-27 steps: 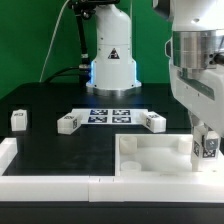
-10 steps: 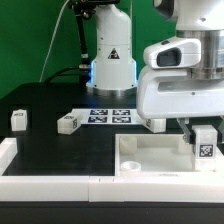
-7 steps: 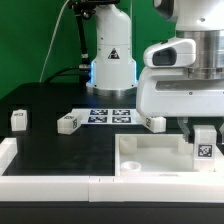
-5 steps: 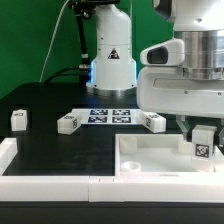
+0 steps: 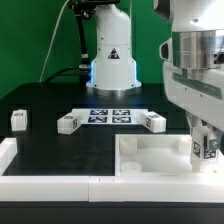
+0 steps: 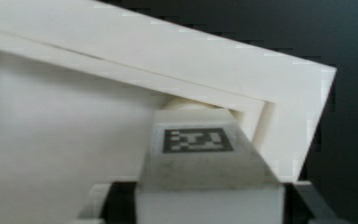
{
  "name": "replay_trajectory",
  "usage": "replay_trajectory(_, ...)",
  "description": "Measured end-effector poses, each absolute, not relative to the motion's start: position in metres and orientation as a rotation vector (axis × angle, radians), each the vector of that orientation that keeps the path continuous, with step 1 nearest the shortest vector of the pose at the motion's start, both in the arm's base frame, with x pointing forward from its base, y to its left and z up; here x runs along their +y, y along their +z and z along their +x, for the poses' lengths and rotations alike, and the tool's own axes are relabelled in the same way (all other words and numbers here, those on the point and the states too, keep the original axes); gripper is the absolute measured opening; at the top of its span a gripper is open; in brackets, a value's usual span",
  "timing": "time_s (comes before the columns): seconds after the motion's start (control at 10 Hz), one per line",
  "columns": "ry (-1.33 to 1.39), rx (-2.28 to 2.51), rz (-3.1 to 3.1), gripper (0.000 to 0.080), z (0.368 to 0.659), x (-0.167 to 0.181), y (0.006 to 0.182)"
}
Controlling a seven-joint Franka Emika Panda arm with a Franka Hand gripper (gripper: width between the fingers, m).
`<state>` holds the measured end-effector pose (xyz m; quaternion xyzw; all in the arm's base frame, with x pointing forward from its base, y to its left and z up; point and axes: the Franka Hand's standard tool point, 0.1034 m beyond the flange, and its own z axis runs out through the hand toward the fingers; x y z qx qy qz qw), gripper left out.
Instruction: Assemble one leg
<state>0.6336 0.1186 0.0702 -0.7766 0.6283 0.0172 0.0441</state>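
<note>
The leg stands in the panel's corner with the gripper turned crooked to the panel's edges, so the robot should open it, turn the wrist back and grip the leg afresh (image 5: 204, 149).
My gripper (image 5: 204, 136) is shut on a leg (image 5: 207, 146), a small white block with a square marker tag, and holds it upright over the right corner of the large white panel (image 5: 150, 155) at the front. In the wrist view the leg (image 6: 201, 160) fills the space between my fingers (image 6: 126, 200), its far end against the panel's corner (image 6: 211, 105). Three more legs lie on the black table: one at the exterior view's left (image 5: 18, 118), one left of centre (image 5: 68, 123), one right of centre (image 5: 152, 121).
The marker board (image 5: 110, 114) lies flat in the middle of the table in front of the arm's white base (image 5: 112, 60). A white raised border (image 5: 40, 182) runs along the table's front edge. A green backdrop stands behind.
My wrist has turned about the vertical while holding the leg; the leg has stayed over the panel's right corner, shifting only slightly. The loose legs have not moved.
</note>
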Motion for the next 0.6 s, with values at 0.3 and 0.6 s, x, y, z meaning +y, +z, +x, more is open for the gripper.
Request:
replay_trajectory(0.3,0.082,2.126,-2.172,0.0300,0.6344,0.1189,0.0702)
replay_trajectory(0.6,0.077,1.977,-2.309,0.0479,0.6338,0.1195,0.0703)
